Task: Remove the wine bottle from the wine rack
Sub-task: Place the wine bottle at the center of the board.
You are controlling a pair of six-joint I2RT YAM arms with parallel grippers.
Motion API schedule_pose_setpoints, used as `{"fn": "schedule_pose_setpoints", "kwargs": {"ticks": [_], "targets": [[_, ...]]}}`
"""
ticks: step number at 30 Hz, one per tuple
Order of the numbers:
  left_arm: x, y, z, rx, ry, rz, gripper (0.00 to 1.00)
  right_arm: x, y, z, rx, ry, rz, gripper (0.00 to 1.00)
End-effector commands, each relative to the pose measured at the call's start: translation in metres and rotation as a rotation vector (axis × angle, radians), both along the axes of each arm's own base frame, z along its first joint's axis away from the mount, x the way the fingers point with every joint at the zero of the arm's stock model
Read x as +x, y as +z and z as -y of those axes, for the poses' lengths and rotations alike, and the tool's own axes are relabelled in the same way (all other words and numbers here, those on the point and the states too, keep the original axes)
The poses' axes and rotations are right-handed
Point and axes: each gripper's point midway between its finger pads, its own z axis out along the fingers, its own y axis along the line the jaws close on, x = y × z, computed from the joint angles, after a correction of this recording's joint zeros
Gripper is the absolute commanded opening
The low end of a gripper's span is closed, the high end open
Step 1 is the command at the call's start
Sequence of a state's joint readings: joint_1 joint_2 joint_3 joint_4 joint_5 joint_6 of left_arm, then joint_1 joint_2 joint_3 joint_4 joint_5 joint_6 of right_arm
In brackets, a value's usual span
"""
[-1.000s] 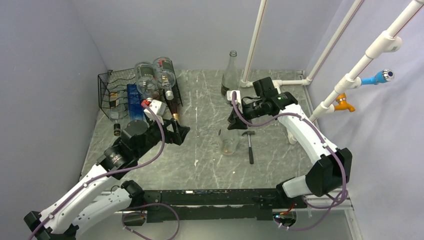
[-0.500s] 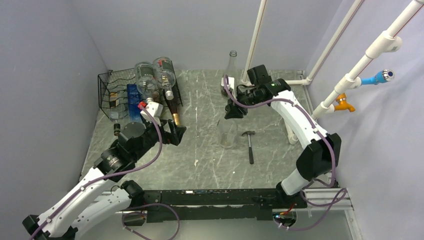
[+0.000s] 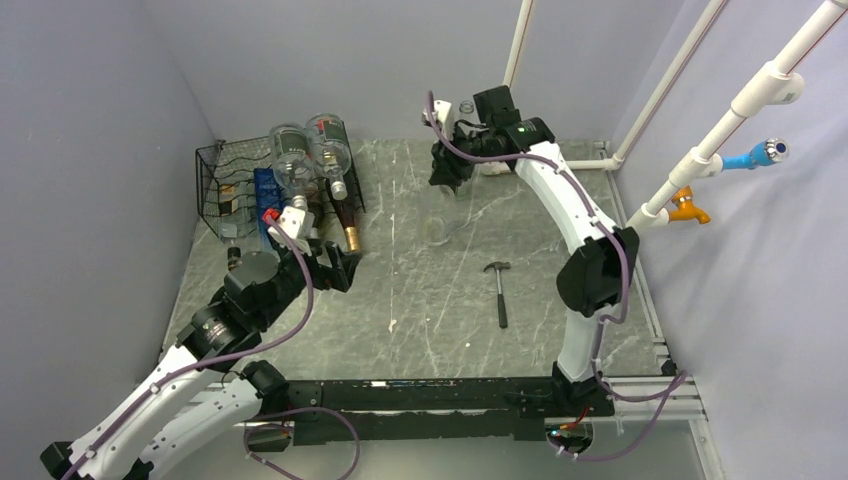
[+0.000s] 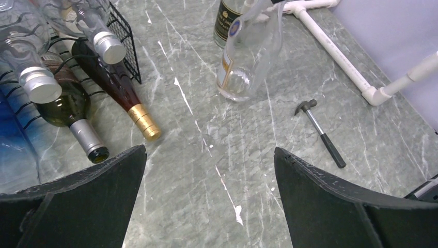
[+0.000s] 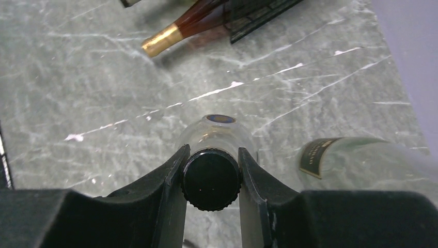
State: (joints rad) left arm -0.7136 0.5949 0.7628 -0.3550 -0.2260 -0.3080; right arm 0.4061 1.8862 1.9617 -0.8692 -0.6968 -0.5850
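My right gripper has the clear bottle with the black cap. It will let go of it beside the dark-labelled bottle [image 3: 424, 188] [image 5: 304, 107], on that bottle's side toward the wine rack.
The black wire wine rack [image 3: 222, 188] stands at the back left with several wine bottles lying in it, necks pointing to the front. The left wrist view shows an amber bottle with a gold cap [image 4: 126, 88], a green one [image 4: 67, 106] and a clear one with a silver cap [image 4: 106, 47]. My left gripper [image 3: 336, 266] hovers open just right of the rack's front, nothing between its fingers [image 4: 103, 181]. My right gripper [image 3: 446, 166] is shut on the black cap [image 5: 210, 178] of a clear bottle [image 4: 253, 51], which hangs above the table at the back centre.
Behind the held bottle, a clear bottle with a dark label [image 4: 228, 18] stands upright. A small hammer [image 3: 498, 290] lies on the marble table right of centre. White PVC pipes [image 3: 590, 160] run along the back right corner. Walls close in on the left and back.
My right arm has carried the clear bottle from beside the hammer toward the back and slightly up. My left arm has drifted slightly left, still open.
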Motion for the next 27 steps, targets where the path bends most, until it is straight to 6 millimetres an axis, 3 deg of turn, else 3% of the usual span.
{"fn": "schedule_pose_setpoints", "kwargs": {"ticks": [1,12,19,27], "targets": [[0.003,0.008,-0.008,0.011,0.034,0.03,1.0,0.036,0.077,-0.025,0.126,-0.064,0.216,0.0],[0.002,0.003,-0.015,0.022,0.062,0.016,1.0,0.105,0.097,-0.041,0.162,-0.26,0.356,0.0],[0.002,0.003,-0.018,0.031,0.077,0.014,1.0,0.129,0.101,-0.048,0.175,-0.341,0.414,0.0],[0.004,0.002,-0.018,0.039,0.082,0.012,0.99,0.149,0.088,-0.049,0.161,-0.393,0.442,0.0]]}}
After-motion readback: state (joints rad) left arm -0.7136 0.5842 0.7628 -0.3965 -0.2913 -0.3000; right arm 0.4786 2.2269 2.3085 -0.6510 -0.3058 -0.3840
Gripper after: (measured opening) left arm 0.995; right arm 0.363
